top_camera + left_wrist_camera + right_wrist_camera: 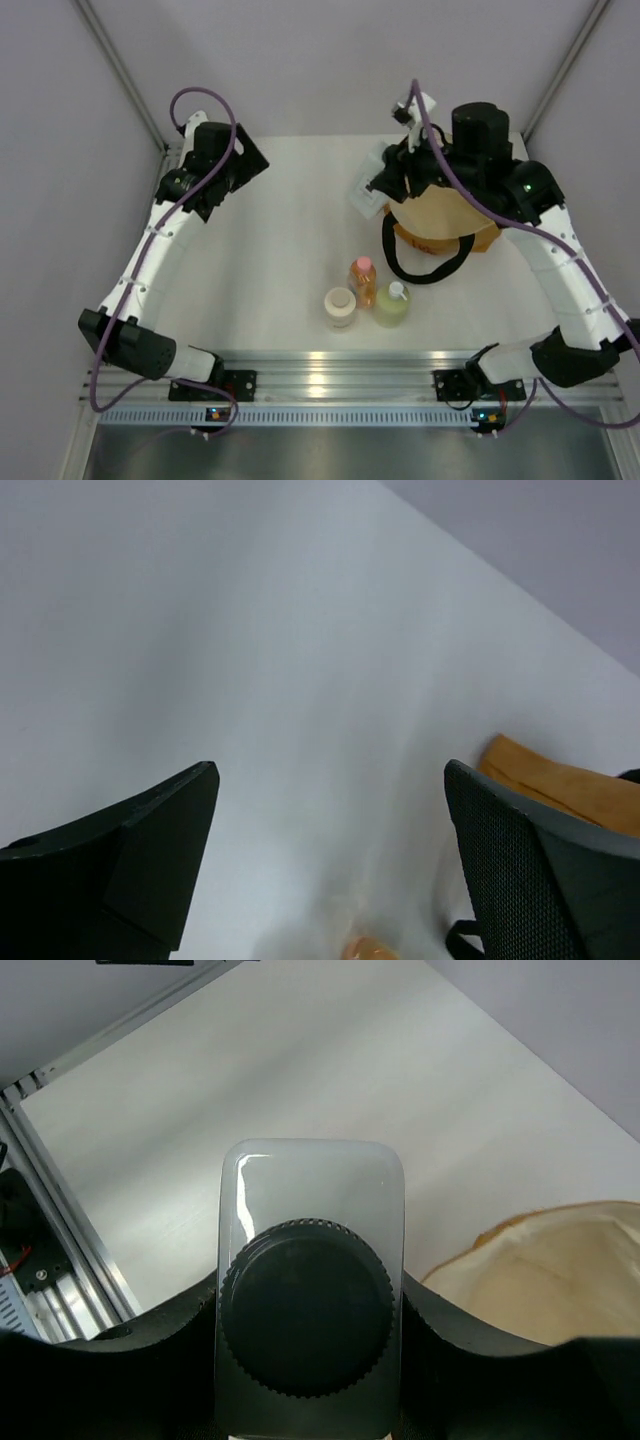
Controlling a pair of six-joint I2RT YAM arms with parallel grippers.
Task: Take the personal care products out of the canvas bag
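Note:
My right gripper should put the whitish squarish bottle, now in the air beside the canvas bag, down on the table (312, 286) just behind the cream round jar.
My right gripper (377, 186) is shut on the whitish squarish bottle with black cap (310, 1300), held in the air just left of the canvas bag (440, 226). That bottle also shows in the top view (364, 192). The bag's cream lining (545, 1280) lies to the right of the bottle. The cream round jar (340, 306), the orange bottle with pink cap (362, 281) and the pale yellow-green bottle (391, 305) stand together on the table in front of the bag. My left gripper (228, 166) is open and empty at the far left, its fingers (130, 860) wide apart.
The bag's black loop handle (415, 262) lies on the table toward the three containers. An aluminium rail (330, 375) runs along the near edge. Grey walls close in the back and sides. The bag's tan edge (570, 790) shows in the left wrist view.

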